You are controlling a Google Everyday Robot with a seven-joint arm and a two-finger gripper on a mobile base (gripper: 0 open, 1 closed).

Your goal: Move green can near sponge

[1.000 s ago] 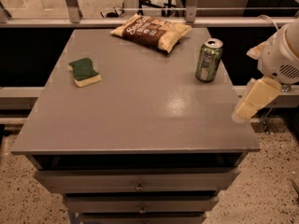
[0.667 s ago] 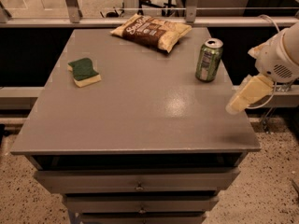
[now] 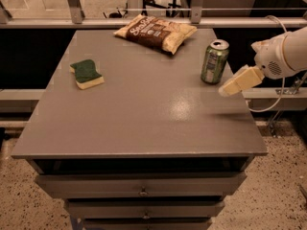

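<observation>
The green can is next, and my gripper should close around the lower half (image 3: 212, 70) of it, well below the can's silver top.
The green can (image 3: 214, 61) stands upright near the right edge of the grey table (image 3: 144, 114), silver top and pull tab showing. The sponge (image 3: 87, 73), dark green over yellow, lies flat near the table's left side, far from the can. My gripper (image 3: 224, 92) comes in from the right on a white arm, its cream fingers pointing left and down. It hovers above the table just right of the can and a little in front of it, apart from the can.
A tan-and-brown snack bag (image 3: 155, 31) lies at the back middle of the table. A metal rail (image 3: 144, 22) runs behind the table. Drawers (image 3: 141, 190) sit under the table's front edge. A cable (image 3: 280, 92) hangs off the arm at right.
My gripper has moved left and up over the table's right edge, closer to the green can. The can, sponge and bag have not moved.
</observation>
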